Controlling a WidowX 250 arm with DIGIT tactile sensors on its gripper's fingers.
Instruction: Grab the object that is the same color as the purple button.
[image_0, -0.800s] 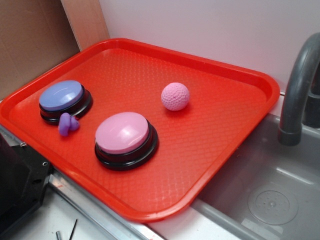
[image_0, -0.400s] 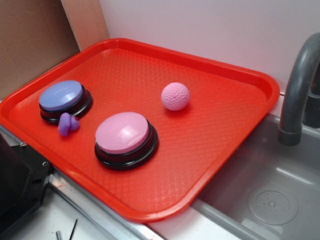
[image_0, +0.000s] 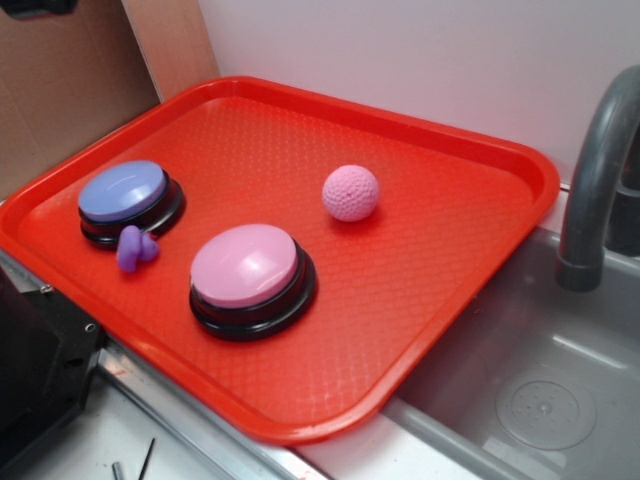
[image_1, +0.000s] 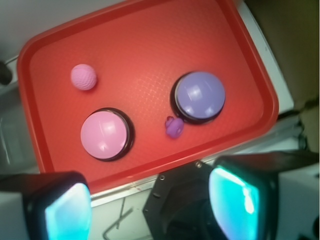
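Observation:
The small purple object lies against the front of the purple button. Next, my gripper closes across the lobes (image_0: 138, 247) (image_1: 173, 126) of that object.
The object, a small purple two-lobed piece (image_0: 135, 248) (image_1: 174, 127), lies on the red tray (image_0: 440, 270) against the front of the purple button (image_0: 124, 192) (image_1: 199, 94), a periwinkle dome on a black base. My gripper (image_1: 150, 210) hangs high above the tray's near edge, well clear of the object. Its cyan-padded fingers (image_1: 67, 212) stand wide apart with nothing between them, so it is open. In the exterior view only a dark bit of the arm (image_0: 35, 6) shows at the top left corner.
A pink dome button (image_0: 245, 265) (image_1: 104, 134) and a pink dimpled ball (image_0: 351, 192) (image_1: 83, 77) also sit on the tray. A grey sink (image_0: 540, 400) with a tap (image_0: 595, 180) lies to the right. A black mount (image_0: 40, 360) stands by the tray's front left.
A dark part of the arm has come into the top left corner of the exterior view. Nothing on the tray has moved.

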